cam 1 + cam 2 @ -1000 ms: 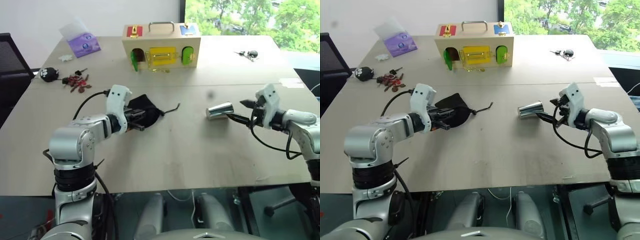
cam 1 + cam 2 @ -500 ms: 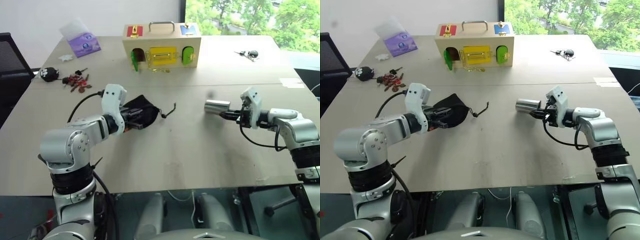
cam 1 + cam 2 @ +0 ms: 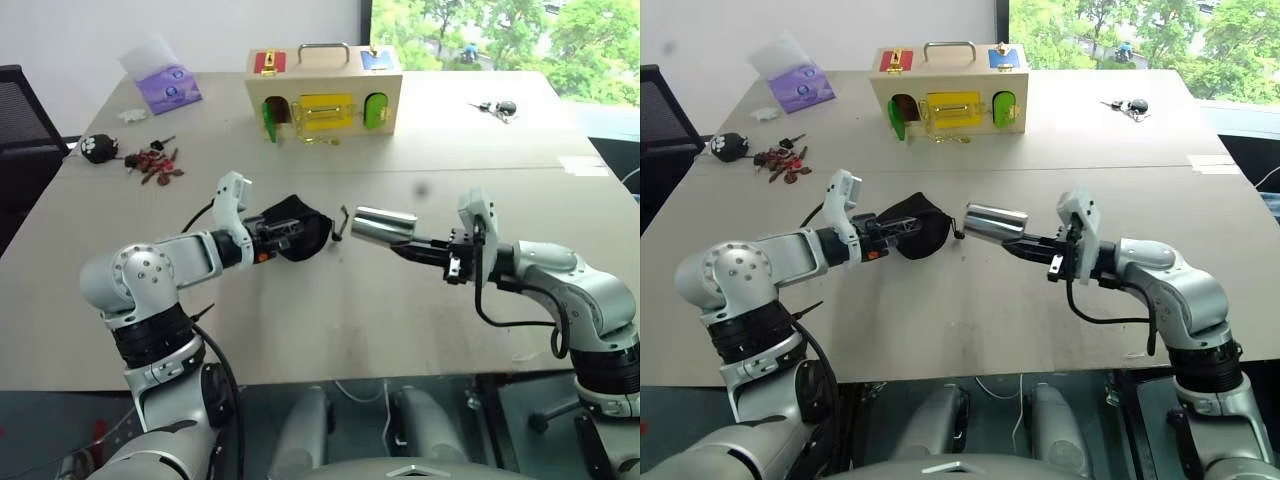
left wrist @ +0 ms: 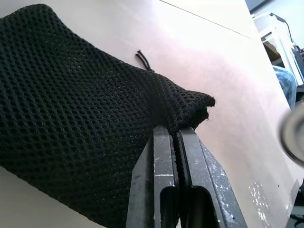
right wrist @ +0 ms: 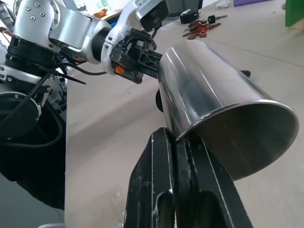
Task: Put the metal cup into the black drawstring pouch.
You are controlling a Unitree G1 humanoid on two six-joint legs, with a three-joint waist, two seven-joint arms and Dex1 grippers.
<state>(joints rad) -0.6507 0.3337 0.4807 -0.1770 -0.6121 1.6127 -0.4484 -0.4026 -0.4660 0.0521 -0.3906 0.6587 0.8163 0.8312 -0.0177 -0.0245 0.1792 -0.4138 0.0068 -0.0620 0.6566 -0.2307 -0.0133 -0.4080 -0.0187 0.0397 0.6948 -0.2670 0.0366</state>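
Next, my right gripper lets go of the metal cup inside the black drawstring pouch (image 3: 285,220), just past the fingertips of my left gripper.
The metal cup (image 3: 383,226) hangs on its side above the table's middle, its closed end toward the black drawstring pouch (image 3: 297,226). My right gripper (image 3: 400,244) is shut on the cup's rim; the right wrist view shows one finger inside the cup (image 5: 209,109) and one outside. My left gripper (image 3: 278,231) is shut on the pouch's edge by the gathered mouth (image 4: 190,107), with mesh fabric pinched between the fingers (image 4: 164,156). The cord (image 3: 341,220) dangles between pouch and cup. A small gap separates the cup from the pouch.
A wooden latch box (image 3: 322,95) stands at the back centre. A purple tissue pack (image 3: 168,88), a black-and-white toy (image 3: 99,148) and loose keys (image 3: 155,165) lie at the back left. More keys (image 3: 497,108) lie at the back right.
My right gripper shut on the cup's rim, lifted it off the table and carried it left toward the pouch. My left wrist rolled, turning the pouch up with it.
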